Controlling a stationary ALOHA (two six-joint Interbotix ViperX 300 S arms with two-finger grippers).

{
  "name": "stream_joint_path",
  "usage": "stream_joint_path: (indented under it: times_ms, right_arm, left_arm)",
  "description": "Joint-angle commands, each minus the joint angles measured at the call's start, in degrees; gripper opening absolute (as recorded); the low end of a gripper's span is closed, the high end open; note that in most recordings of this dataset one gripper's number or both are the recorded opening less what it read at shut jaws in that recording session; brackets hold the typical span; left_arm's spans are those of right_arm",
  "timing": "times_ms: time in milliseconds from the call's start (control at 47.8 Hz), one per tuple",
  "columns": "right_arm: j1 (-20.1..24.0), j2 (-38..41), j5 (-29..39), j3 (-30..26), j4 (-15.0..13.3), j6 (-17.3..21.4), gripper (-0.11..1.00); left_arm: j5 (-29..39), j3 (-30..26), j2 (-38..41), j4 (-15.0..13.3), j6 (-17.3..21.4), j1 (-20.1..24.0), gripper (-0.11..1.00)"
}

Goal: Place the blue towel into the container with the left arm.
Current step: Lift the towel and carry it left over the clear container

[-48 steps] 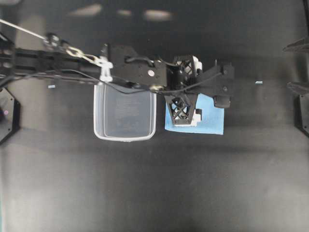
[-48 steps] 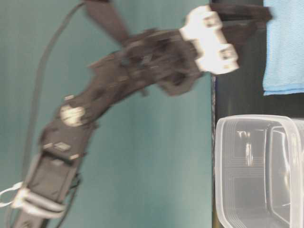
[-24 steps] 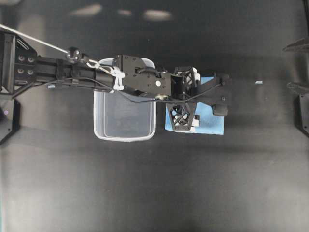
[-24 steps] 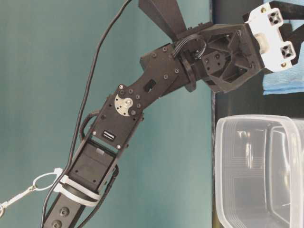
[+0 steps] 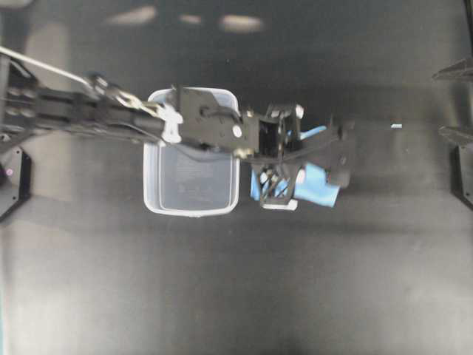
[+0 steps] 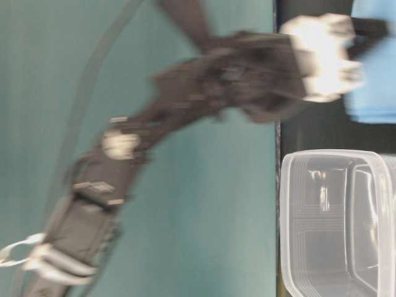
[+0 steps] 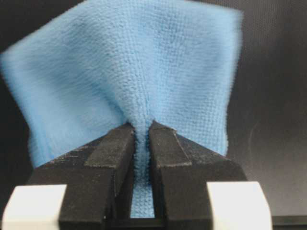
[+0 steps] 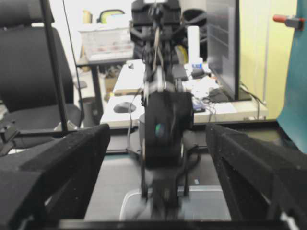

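Observation:
Next, my left gripper releases the blue towel so that it lies across the middle of the clear container's bottom (image 5: 201, 151).
The blue towel (image 7: 139, 72) hangs bunched from my left gripper (image 7: 140, 143), whose jaws are shut on a pinched fold of it. In the overhead view the left gripper (image 5: 284, 186) is just right of the container (image 5: 191, 159), with the towel (image 5: 319, 185) crumpled and raised under it. The clear tub stands empty, its far rim under the left arm's forearm. In the blurred table-level view the towel (image 6: 374, 83) is above the container (image 6: 337, 223). My right gripper (image 8: 156, 167) is open and empty, far off at the right.
The dark table (image 5: 222, 281) stretches around the tub. The right arm's base (image 5: 462, 174) stays at the overhead view's right edge. A small pale mark (image 5: 396, 126) lies on the table right of the towel.
The left gripper has shut on the towel and drawn it up; the towel was flat and is now bunched and narrower. The arm is moving and blurred.

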Motion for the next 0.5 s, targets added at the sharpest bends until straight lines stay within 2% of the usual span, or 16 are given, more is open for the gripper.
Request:
stream_joint_path:
  times_ms: [0, 147, 272, 482]
  right_arm:
    - [-0.09, 0.26, -0.26, -0.44, 0.26, 0.09, 0.78]
    - [-0.09, 0.18, -0.26, -0.35, 0.18, 0.0, 0.78]
    - [-0.09, 0.18, -0.26, -0.18, 0.26, 0.0, 0.78]
    - [-0.09, 0.18, -0.26, 0.0, 0.26, 0.0, 0.78]
  left_arm:
    - [1.76, -1.85, -6.86, 0.26, -0.09, -0.09, 0.06]
    - [7.29, -1.05, -15.82, 0.26, -0.26, 0.35, 0.06]
    - [11.69, 1.76, -22.59, 0.18, -0.35, 0.79, 0.06]
    - [12.57, 11.34, -31.99, 0.18, -0.44, 1.67, 0.06]
